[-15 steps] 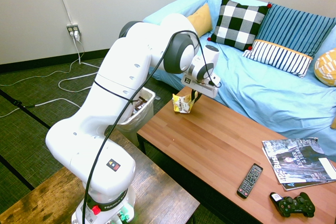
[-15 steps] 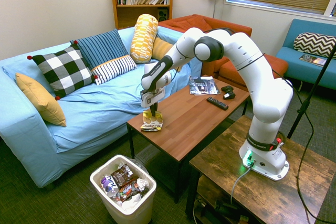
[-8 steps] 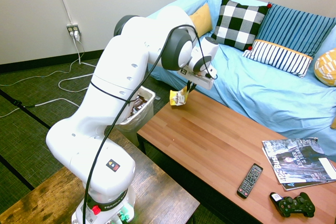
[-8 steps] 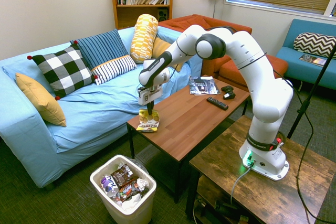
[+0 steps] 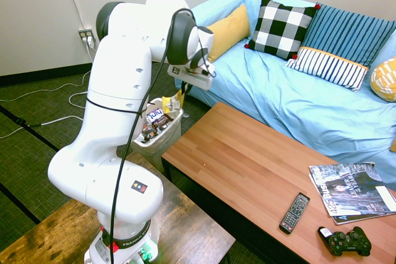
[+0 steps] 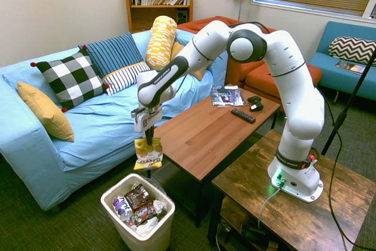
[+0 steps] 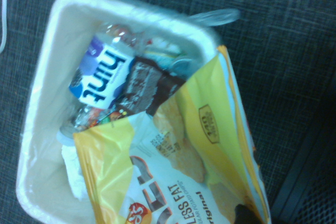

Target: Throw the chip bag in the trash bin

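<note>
My gripper has the yellow chip bag, which dangles just over the bin now. It will let go of it on the brown wrappers inside the white trash bin [image 6: 148, 197] [image 7: 167, 103].
The yellow chip bag [image 6: 148, 153] hangs in the air off the table's end, pinched at its top by my gripper [image 6: 148, 137], which is shut on it. In the first exterior view the chip bag [image 5: 171, 102] dangles just over the trash bin [image 5: 170, 131]. The white trash bin [image 6: 123, 228] stands on the floor below and slightly to the side of the bag, holding several wrappers. Up close, the chip bag [image 7: 184, 166] fills the wrist view with the trash bin [image 7: 47, 77] rim behind it.
The wooden coffee table [image 6: 202, 136] is beside the bin, with a magazine [image 6: 225, 95], a remote [image 6: 242, 116] and a game controller [image 6: 255, 103] at its far end. A blue sofa [image 6: 88, 127] with pillows runs behind.
The arm has swung the chip bag off the table's end, out over the floor, until it hangs above the trash bin. The gripper has stayed shut on the bag.
</note>
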Controlling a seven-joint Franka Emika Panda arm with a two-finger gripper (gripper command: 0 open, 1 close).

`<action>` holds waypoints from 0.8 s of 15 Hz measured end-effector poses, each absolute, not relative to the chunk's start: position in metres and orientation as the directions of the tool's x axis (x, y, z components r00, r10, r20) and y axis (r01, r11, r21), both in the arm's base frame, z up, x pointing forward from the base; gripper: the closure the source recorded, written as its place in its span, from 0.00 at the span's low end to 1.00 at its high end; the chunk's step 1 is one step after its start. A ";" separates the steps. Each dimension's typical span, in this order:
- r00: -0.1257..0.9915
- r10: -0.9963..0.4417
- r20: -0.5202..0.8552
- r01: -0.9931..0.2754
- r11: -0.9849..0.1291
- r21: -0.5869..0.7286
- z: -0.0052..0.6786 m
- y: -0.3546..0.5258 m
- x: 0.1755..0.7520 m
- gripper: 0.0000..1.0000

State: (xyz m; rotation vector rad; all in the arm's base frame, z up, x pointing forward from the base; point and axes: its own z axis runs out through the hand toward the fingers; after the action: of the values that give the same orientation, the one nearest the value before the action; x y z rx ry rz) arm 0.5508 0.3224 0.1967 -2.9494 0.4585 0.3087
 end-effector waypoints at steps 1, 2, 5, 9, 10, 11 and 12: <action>0.942 -0.259 -0.213 -0.282 -0.956 -0.080 0.187 0.352 0.531 1.00; 0.950 -0.239 -0.203 -0.257 -0.964 -0.066 0.175 0.377 0.515 1.00; 0.953 -0.234 -0.194 -0.249 -0.967 -0.053 0.153 0.394 0.505 1.00; 0.958 -0.216 -0.190 -0.221 -0.975 -0.005 0.127 0.387 0.496 1.00; 0.961 -0.204 -0.189 -0.206 -0.979 0.010 0.116 0.393 0.485 1.00; 0.963 -0.192 -0.188 -0.192 -0.981 0.021 0.105 0.401 0.474 1.00; 0.965 -0.184 -0.187 -0.181 -0.983 0.033 0.096 0.407 0.465 1.00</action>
State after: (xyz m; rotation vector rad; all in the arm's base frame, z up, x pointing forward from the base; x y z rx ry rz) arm 0.4650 0.4067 0.0960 -3.1293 0.2912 0.3009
